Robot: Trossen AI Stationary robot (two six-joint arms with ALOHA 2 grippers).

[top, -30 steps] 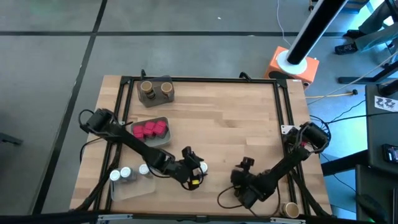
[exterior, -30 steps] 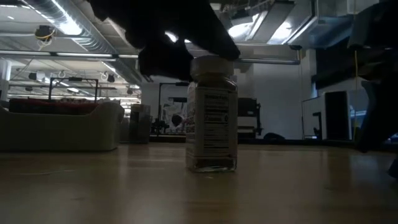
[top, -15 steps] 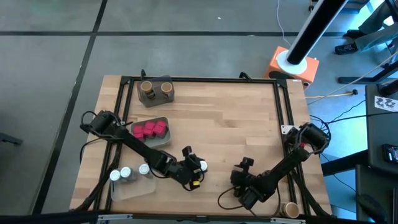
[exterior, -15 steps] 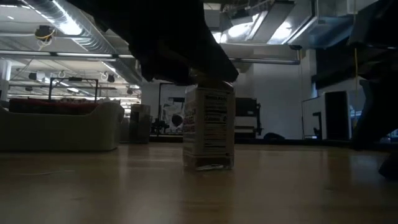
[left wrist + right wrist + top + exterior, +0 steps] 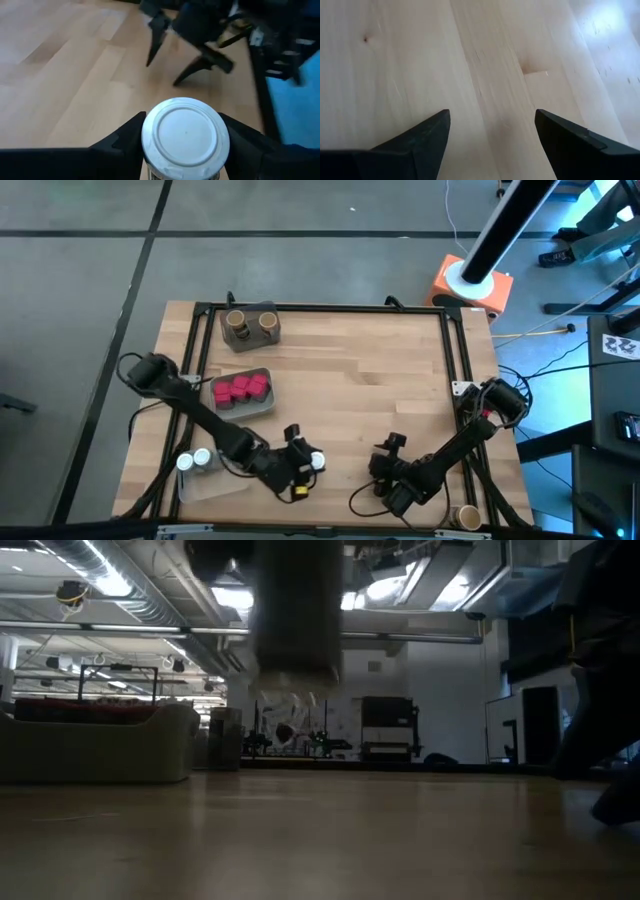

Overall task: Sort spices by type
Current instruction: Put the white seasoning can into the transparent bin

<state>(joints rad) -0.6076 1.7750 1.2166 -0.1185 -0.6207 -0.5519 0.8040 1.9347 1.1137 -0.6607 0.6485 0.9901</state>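
Note:
The small clear jar, lifted now near the table's front edge, will be let go by my left gripper on the clear tray's bare bottom toward the table's middle (image 5: pixel 235 474).
My left gripper (image 5: pixel 306 464) is shut on a small clear jar with a white cap (image 5: pixel 185 131), lifted above the table near its front edge. In the low view the jar (image 5: pixel 296 610) hangs blurred above the wood. My right gripper (image 5: pixel 385 458) stands open over bare table just right of it, its fingers (image 5: pixel 415 140) empty. Pink-red packets (image 5: pixel 240 389) lie in a grey tray. Two brown-topped jars (image 5: pixel 250 323) stand in a tray at the far left. Three white-capped jars (image 5: pixel 194 460) stand in a clear tray at the near left. My left gripper pinches the jar at its top, one finger (image 5: pixel 122 142) on each side, just under the white cap's rim (image 5: pixel 148 140). The fingers slant down at it from the table's left. The jar hangs upright below them, its base (image 5: pixel 296 675) clear of the table.
A brown-topped jar (image 5: pixel 465 517) stands alone at the near right corner. A black frame (image 5: pixel 320 308) runs round the table's edges. Bare wood (image 5: pixel 370 375) spreads over the middle and far right of the table.
My left gripper has taken hold of the white-capped jar and lifted it clear of the table. It has carried the jar a little toward the near edge and the left. My right gripper has kept still.

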